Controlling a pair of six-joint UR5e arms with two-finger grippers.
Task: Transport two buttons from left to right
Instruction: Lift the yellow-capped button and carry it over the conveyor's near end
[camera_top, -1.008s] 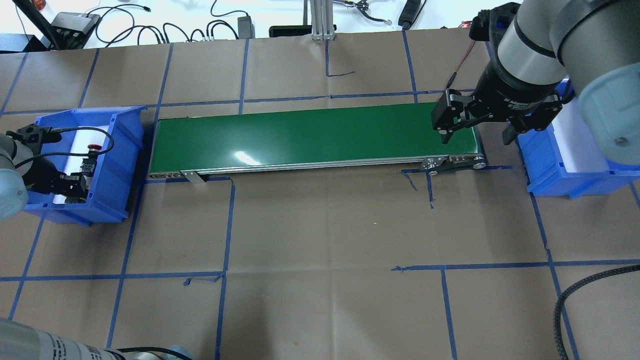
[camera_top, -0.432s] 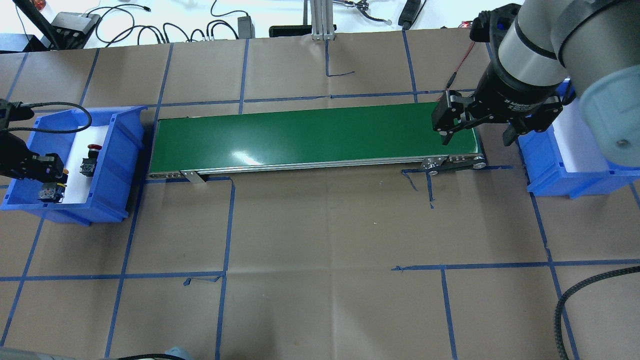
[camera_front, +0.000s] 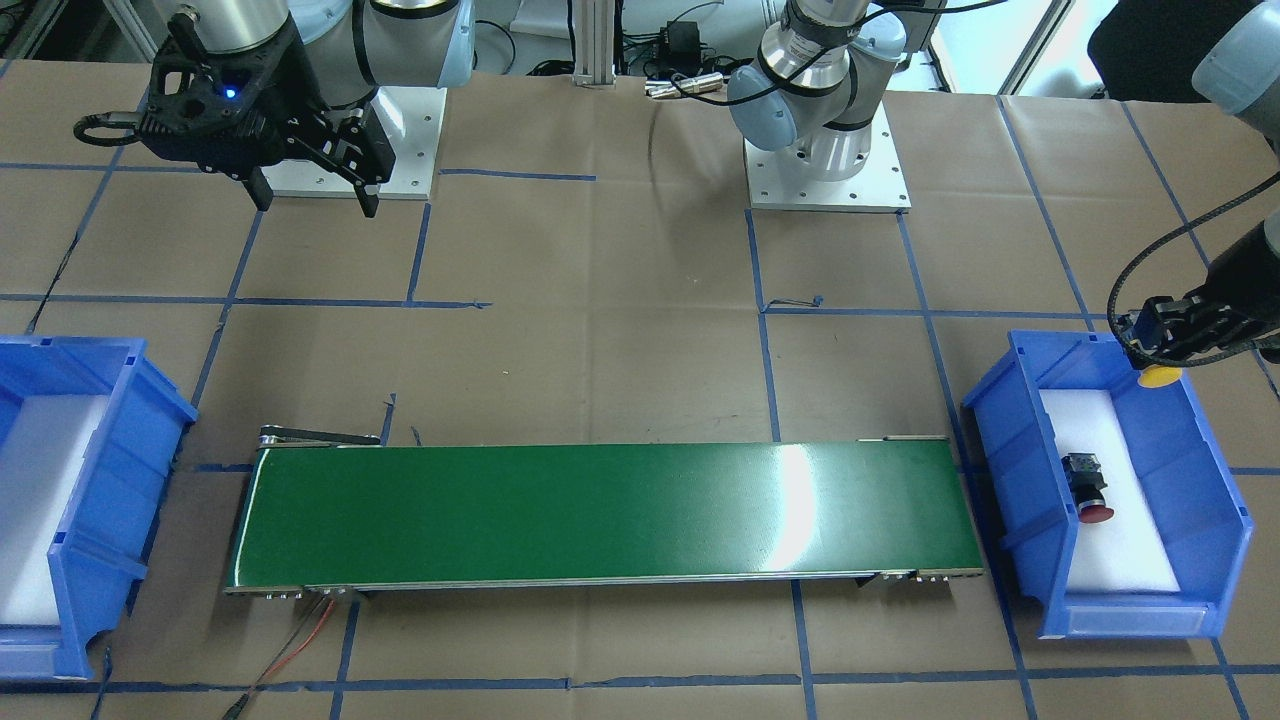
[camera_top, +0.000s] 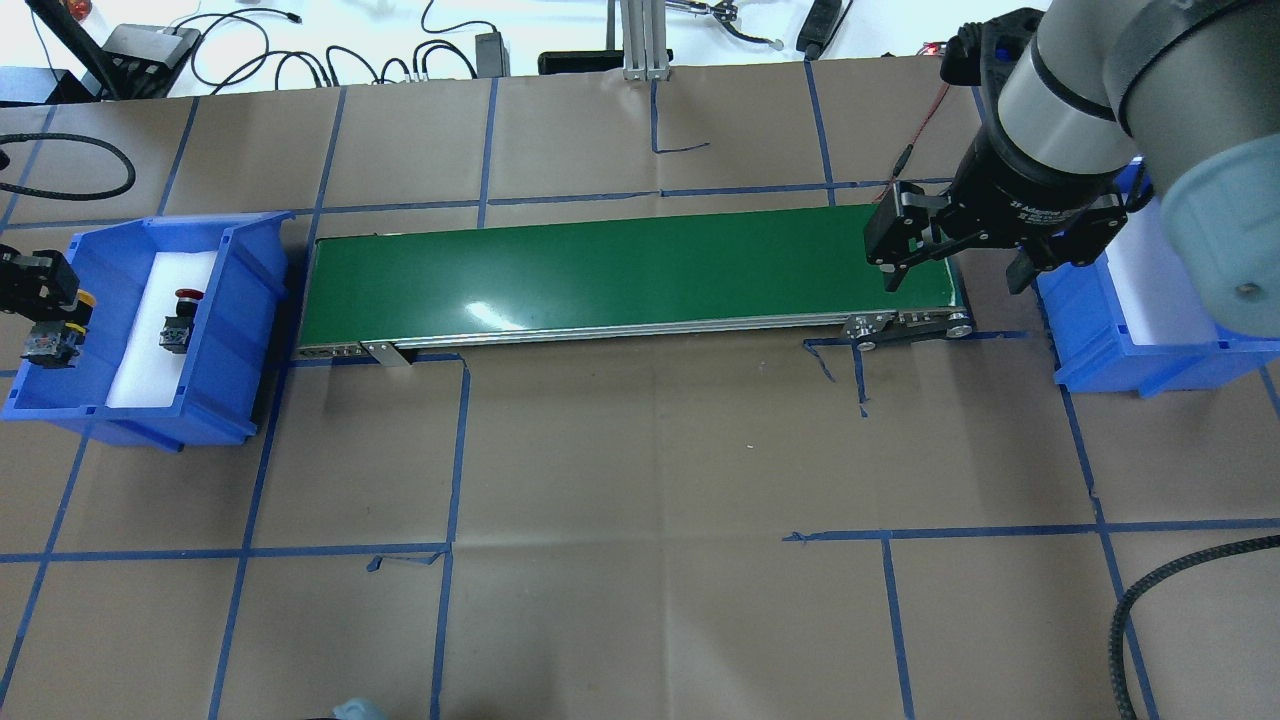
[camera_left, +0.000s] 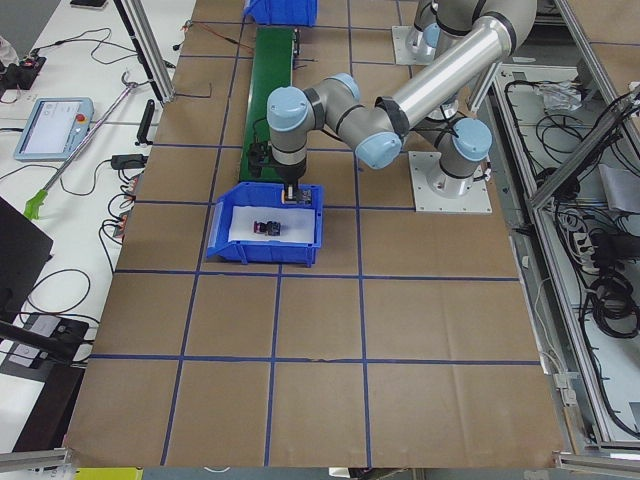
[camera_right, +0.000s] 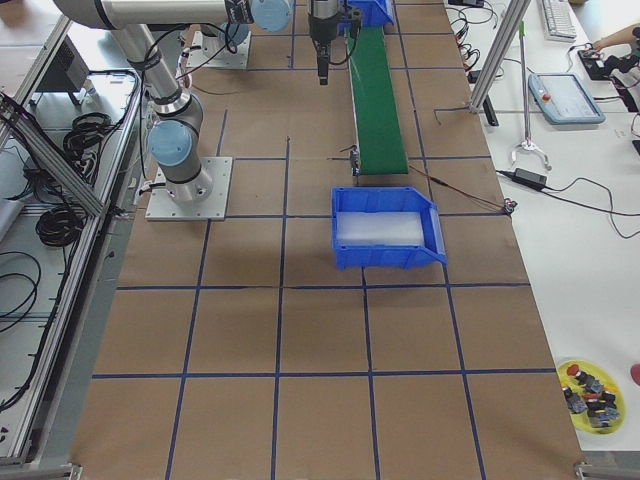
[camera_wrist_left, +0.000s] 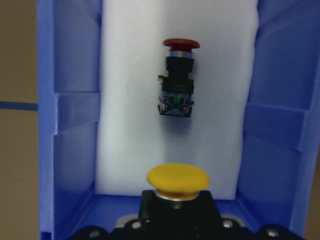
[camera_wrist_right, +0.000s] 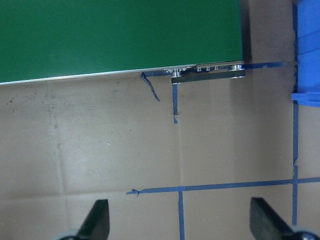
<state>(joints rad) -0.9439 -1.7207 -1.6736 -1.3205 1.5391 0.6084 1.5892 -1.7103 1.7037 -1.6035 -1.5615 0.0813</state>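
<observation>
The robot's left gripper will release the yellow button on the green conveyor belt (camera_front: 877, 511), close to the end beside the bin of the red button. The yellow button now hangs over a blue bin.
The yellow button (camera_wrist_left: 177, 179) hangs over the near end of the left blue bin (camera_top: 232, 330), and my left gripper (camera_top: 48, 318) is shut on its black body. Its yellow cap (camera_front: 1160, 376) shows just under the fingers. The red button (camera_top: 178, 325) lies on its side on the white foam inside that bin, and shows too in the left wrist view as the red button (camera_wrist_left: 177, 75). My right gripper (camera_top: 950, 278) stands open and holds nothing, above the brown paper in front of the right end of the green conveyor belt (camera_top: 620, 270).
The belt runs between the two bins. The right bin (camera_front: 100, 420) holds only white foam. Brown paper with blue tape lines covers the table. Cables and devices lie along the far edge (camera_top: 300, 50). A cable (camera_top: 1150, 600) curves in at the lower right.
My left gripper has risen out of the left bin with the yellow button in it and drifted toward the view's left edge. The right arm has barely moved.
</observation>
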